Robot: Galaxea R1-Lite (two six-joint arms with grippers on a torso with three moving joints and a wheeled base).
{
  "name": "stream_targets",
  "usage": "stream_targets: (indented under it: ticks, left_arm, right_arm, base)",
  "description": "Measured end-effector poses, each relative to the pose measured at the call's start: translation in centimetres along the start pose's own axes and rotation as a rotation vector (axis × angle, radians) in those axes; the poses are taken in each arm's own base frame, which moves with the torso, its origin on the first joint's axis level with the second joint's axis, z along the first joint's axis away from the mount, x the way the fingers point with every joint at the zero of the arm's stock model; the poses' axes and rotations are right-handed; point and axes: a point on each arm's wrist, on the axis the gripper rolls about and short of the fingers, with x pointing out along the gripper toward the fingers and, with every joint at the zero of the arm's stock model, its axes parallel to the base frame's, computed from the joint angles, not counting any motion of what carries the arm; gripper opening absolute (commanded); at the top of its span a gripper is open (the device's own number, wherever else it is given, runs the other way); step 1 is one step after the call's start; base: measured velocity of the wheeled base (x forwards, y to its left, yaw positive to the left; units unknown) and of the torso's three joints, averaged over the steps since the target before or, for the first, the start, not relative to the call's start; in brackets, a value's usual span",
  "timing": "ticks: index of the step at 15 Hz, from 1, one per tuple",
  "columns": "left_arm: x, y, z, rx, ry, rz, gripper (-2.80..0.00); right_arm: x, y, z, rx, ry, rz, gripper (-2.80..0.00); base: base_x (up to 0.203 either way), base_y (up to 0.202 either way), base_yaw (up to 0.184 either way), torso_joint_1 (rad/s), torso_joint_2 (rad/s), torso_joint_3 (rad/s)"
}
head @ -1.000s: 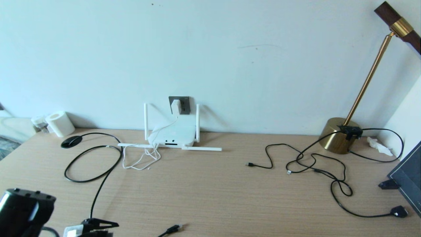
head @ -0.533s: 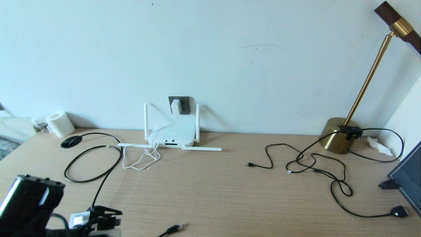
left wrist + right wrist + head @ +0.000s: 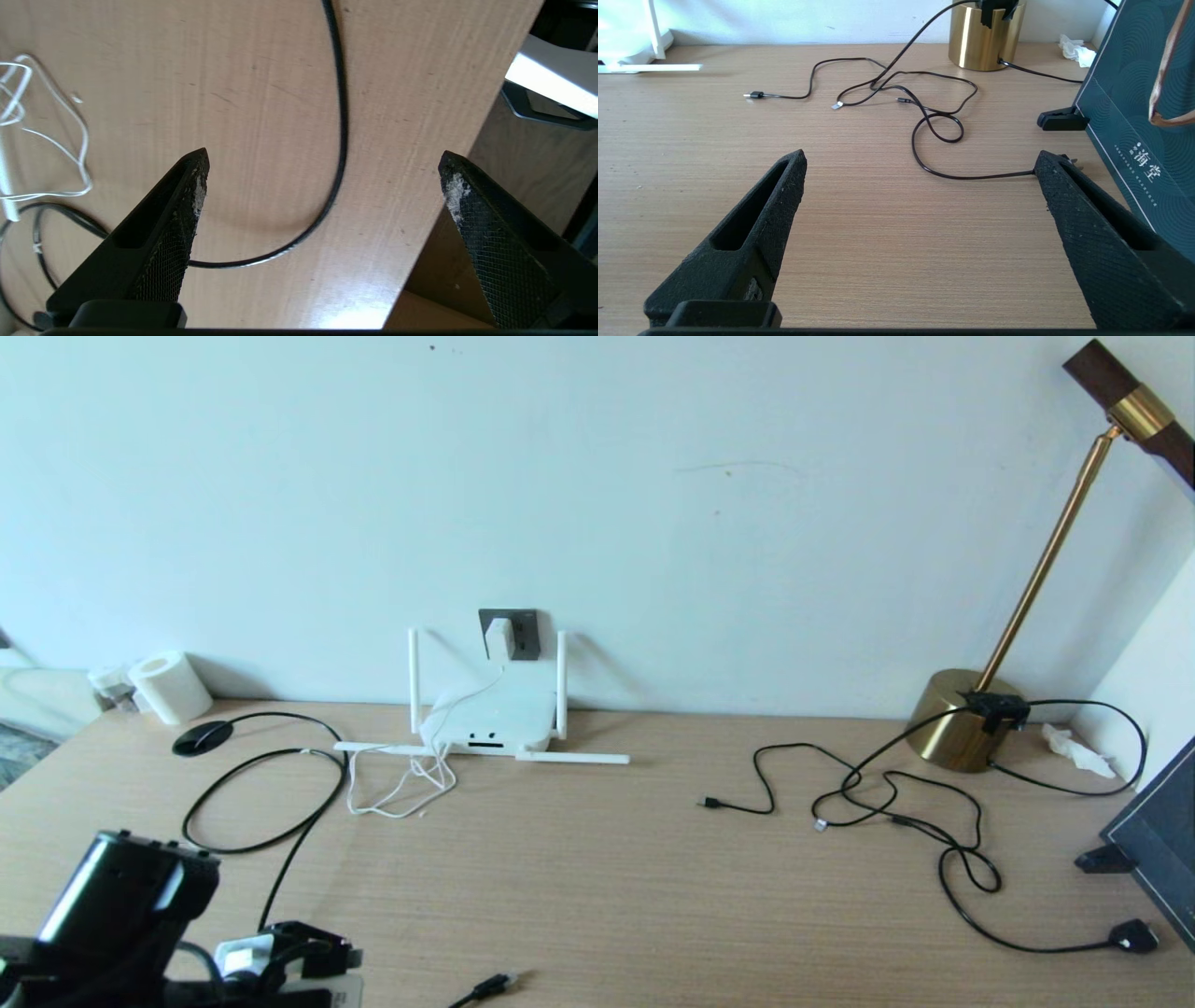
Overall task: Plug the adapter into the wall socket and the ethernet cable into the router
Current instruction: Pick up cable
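Observation:
Next, the left gripper grips the black sleeve (image 3: 485,989) just behind the ethernet cable's clear plug, at the desk's front centre.
The white adapter (image 3: 499,638) sits in the dark grey wall socket (image 3: 526,633), and its thin white cord (image 3: 401,789) drops to the desk. Below the socket lies the white router (image 3: 487,717), two antennas up and two flat. The black ethernet cable (image 3: 266,803) loops at the left and runs toward the front edge. Its clear plug (image 3: 495,982) lies at the front centre. My left gripper (image 3: 322,952) is at the front left corner. It hangs open over the cable (image 3: 340,140) and touches nothing. My right gripper (image 3: 920,177) is open over bare desk.
A brass lamp (image 3: 966,719) stands at the back right, with thin black cords (image 3: 887,803) tangled before it and a flat black plug (image 3: 1132,935). A dark carrier bag (image 3: 1158,840) leans at the right edge. A paper roll (image 3: 171,687) and a black puck (image 3: 203,736) sit back left.
My left arm has come up and moved forward and to the right at the desk's front left corner. Nothing on the desk has moved.

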Motion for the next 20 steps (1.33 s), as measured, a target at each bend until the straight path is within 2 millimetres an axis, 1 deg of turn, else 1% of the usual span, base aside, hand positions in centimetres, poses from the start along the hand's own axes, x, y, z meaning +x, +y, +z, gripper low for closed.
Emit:
stream_targets:
  ticks: [3, 7, 8, 14, 18, 20]
  left_arm:
    - [0.3, -0.4, -0.2, -0.003, 0.010, -0.020, 0.00]
    - [0.3, 0.0, 0.0, -0.002, 0.010, -0.013, 0.00]
    - [0.3, 0.0, 0.0, -0.002, 0.010, -0.012, 0.00]
    - [0.4, 0.2, -0.1, -0.008, 0.014, -0.014, 0.00]
    - [1.1, 0.2, -0.1, -0.009, 0.020, -0.048, 0.00]
    - [1.7, 1.0, 0.3, -0.009, 0.018, -0.053, 0.00]
  right_arm:
    - [0.0, 0.0, 0.0, 0.000, 0.000, 0.000, 0.00]
    - [0.0, 0.0, 0.0, 0.000, 0.000, 0.000, 0.00]
    - [0.0, 0.0, 0.0, -0.003, 0.001, -0.001, -2.80]
    - [0.0, 0.0, 0.0, -0.014, 0.001, 0.000, -2.80]
    - [0.0, 0.0, 0.0, -0.011, 0.001, 0.001, -2.80]
    - [0.0, 0.0, 0.0, -0.010, 0.001, 0.001, -2.80]
  base:
    - [0.000, 0.000, 0.000, 0.000, 0.00, 0.000]
    - [0.000, 0.000, 0.000, 0.000, 0.00, 0.000]
    - [0.000, 0.000, 0.000, 0.000, 0.00, 0.000]
    - [0.000, 0.000, 0.000, 0.000, 0.00, 0.000]
    - [0.000, 0.000, 0.000, 0.000, 0.00, 0.000]
    - [0.000, 0.000, 0.000, 0.000, 0.00, 0.000]
